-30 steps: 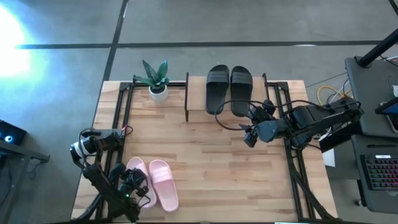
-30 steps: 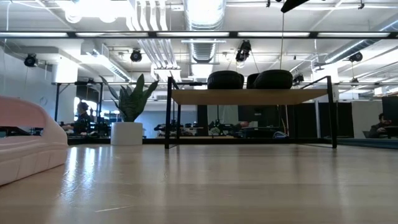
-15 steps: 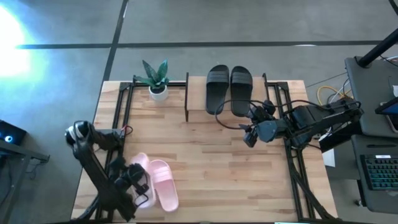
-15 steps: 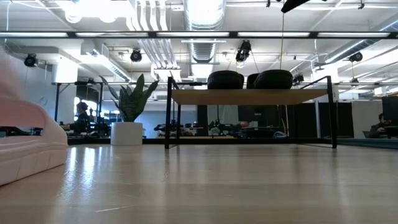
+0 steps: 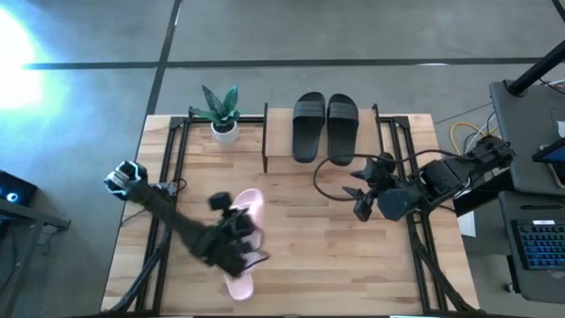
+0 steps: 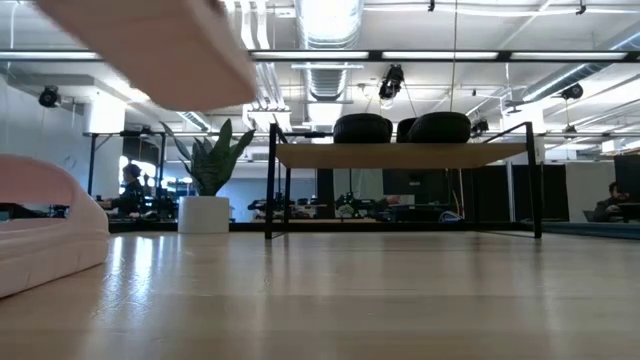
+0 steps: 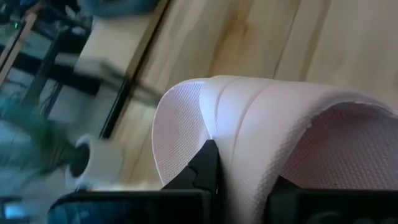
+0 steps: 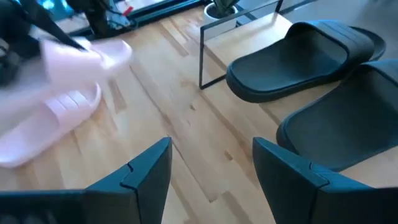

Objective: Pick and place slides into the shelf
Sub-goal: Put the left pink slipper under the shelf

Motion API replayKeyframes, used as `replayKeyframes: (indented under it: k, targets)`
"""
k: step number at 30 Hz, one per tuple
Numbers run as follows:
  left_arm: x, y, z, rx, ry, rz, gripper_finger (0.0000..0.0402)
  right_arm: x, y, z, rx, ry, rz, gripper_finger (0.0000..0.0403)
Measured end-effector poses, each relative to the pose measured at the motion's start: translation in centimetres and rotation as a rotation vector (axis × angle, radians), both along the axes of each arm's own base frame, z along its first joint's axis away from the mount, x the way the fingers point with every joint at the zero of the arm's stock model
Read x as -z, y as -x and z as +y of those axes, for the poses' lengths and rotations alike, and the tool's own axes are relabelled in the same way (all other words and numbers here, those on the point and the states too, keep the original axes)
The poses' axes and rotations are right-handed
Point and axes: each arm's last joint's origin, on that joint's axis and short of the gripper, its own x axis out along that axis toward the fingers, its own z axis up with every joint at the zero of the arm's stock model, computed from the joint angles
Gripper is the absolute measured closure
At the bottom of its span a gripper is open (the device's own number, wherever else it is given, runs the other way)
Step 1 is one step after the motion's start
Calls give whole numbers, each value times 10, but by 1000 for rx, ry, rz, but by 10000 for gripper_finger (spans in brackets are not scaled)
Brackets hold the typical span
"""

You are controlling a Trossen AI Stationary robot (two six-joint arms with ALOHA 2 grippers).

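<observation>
Next, my left gripper releases the pink slide it is holding, leaving it on bare wood in front of the black slide nearer the plant [image 5: 305, 208].
My left gripper [image 5: 237, 231] is shut on one pale pink slide [image 5: 250, 205], held above the middle of the table. It shows high up in the low view [image 6: 150, 50]. The other pink slide [image 5: 238, 283] lies sole down near the front edge. The two black slides [image 5: 309, 125] [image 5: 342, 124] lie side by side, soles down, on the top board of the shelf [image 6: 400, 155] at the far edge. My right gripper [image 5: 362, 201] is open and empty, just in front of the shelf. My left gripper pinches the pink slide's wide strap [image 7: 249, 143] at its edge between its two fingers [image 7: 205, 168]. The slide is lifted clear of the table.
A small potted plant [image 5: 222, 113] stands at the far edge, left of the shelf. Black frame rails [image 5: 172, 159] run along both sides of the table. Bare wood lies between the shelf and the pink slide on the table.
My left gripper has risen from the near left corner with one pink slide and swung toward the table's middle and far edge. That slide is now lifted clear; the other pink slide has stayed on the table. My right gripper has drawn back slightly toward the near edge.
</observation>
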Motion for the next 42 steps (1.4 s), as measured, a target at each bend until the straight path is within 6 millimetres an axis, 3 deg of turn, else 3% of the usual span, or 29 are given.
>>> replayKeyframes:
  k: [8,15,22,27,34,42]
  targets:
    - [13,-84,33,69,2,-213,401,-3,7,11,42,-31,-83,189]
    - [47,-133,66,83,13,-128,401,-11,16,5,100,23,-168,188]
    - [83,-168,92,72,-27,-3,402,-20,28,-3,116,38,-212,188]
    - [95,-187,109,90,-58,63,402,-24,35,-7,99,52,-210,188]
    - [101,-197,119,79,-59,75,394,-24,44,-14,93,74,-176,188]
    - [104,-195,124,55,70,50,299,-23,52,-18,89,97,-139,188]
